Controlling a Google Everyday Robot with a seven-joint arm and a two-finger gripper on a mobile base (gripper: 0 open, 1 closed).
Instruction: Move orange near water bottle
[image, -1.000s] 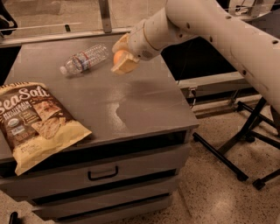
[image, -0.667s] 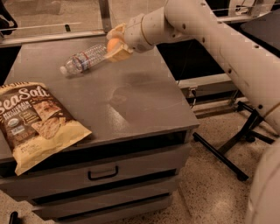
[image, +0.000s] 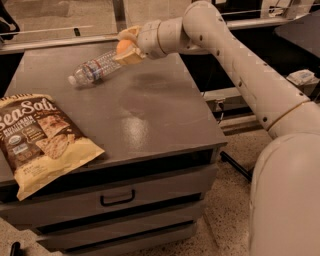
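Observation:
The orange, now held just above the bottle's base end, will go down from my gripper onto the grey cabinet top beside the water bottle's base end (image: 124, 69).
The orange (image: 123, 46) sits between the yellowish fingers of my gripper (image: 126, 46), which is shut on it at the far middle of the grey cabinet top (image: 150, 110). The water bottle (image: 95, 69) lies on its side on the cabinet top, white cap pointing left. The gripper holds the orange right by the bottle's base end, a little above the surface. I cannot tell whether the orange touches the bottle.
A sea-salt chips bag (image: 40, 140) lies at the front left, hanging over the front edge. The cabinet has drawers (image: 117, 197) below. Black stand legs (image: 235, 165) lie on the floor to the right. My arm (image: 235, 55) spans the right side.
My gripper has carried the orange left and toward the far edge, from the right of the bottle to its base end.

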